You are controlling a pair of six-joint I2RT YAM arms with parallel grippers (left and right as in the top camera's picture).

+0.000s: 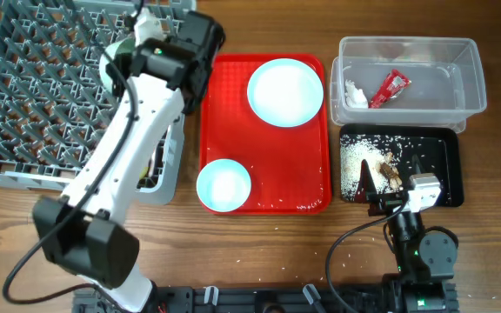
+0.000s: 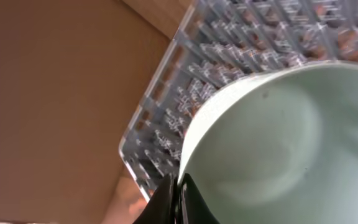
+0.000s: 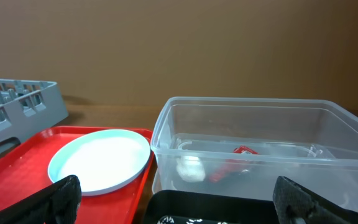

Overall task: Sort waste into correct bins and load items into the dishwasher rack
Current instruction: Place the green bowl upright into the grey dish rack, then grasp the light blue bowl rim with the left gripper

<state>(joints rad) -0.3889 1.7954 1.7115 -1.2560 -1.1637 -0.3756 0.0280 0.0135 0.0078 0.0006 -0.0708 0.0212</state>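
Next, my left gripper releases the pale blue-green bowl among the grey dishwasher rack's wires [image 1: 150, 92] close to the red tray.
My left gripper [image 2: 179, 194] is shut on the rim of a pale blue-green bowl [image 2: 272, 143] and holds it tilted over the grey dishwasher rack [image 2: 229, 56]. Overhead, this gripper [image 1: 146, 39] is at the rack's [image 1: 33, 96] far right. The pale blue plate [image 1: 285, 91] and the second bowl [image 1: 223, 185] sit on the red tray. The clear tub [image 1: 407, 52] holds the red wrapper [image 1: 390, 87] and white tissue [image 1: 355, 89]. The black tray [image 1: 446, 165] holds rice and brown scraps [image 1: 381, 169]. My right gripper [image 1: 381, 189] is open and empty at its near edge. Cup, fork and spoon are not visible.
The flat red serving tray [image 1: 263, 156] lies between the rack and the bins, with a few rice grains near its front edge. A pale basket [image 1: 168, 169] at the rack's near right corner is partly hidden by my left arm. Stray grains dot the table in front.
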